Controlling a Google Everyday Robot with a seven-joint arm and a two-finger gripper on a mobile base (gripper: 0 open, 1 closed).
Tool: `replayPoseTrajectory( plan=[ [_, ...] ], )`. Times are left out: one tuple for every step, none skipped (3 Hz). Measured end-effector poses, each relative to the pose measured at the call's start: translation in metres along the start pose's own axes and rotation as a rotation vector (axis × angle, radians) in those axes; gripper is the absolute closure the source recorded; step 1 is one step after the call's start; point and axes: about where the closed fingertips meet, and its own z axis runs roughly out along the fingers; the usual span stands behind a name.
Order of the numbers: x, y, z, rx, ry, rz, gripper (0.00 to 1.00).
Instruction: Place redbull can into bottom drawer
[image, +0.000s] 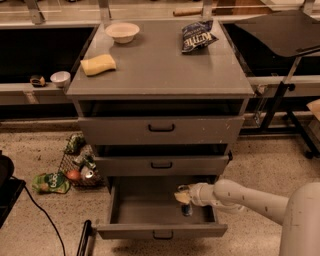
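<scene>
Next, my gripper puts the redbull can down on the bottom drawer's inside (184, 208), toward the side nearest the white arm. The can is still held high above the drawer's bottom, so it's too early to let go.
The bottom drawer (150, 231) of the grey cabinet is pulled open, its small black handle facing me. My gripper (181, 195) reaches in from the right over the drawer's right side, the white arm (250, 200) behind it. A small part of the blue-and-silver redbull can (187, 209) shows just below the gripper, still high above the drawer's bottom near the right wall. The gripper is still holding the can.
The two upper drawers (161, 129) stand slightly open. On the cabinet top are a white bowl (122, 32), a yellow sponge (98, 64) and a dark blue chip bag (196, 36). A wire basket with litter (77, 164) sits on the floor at left.
</scene>
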Motion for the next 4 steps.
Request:
replayPoseTrajectory(
  plan=[
    [0.018,-0.032,0.013,0.060,0.022,0.031,1.00],
    [0.033,-0.056,0.027,0.084,0.033,0.066,1.00],
    [0.053,-0.081,0.068,0.039,0.046,0.099,1.00],
    [0.053,-0.081,0.068,0.039,0.046,0.099,1.00]
  ],
)
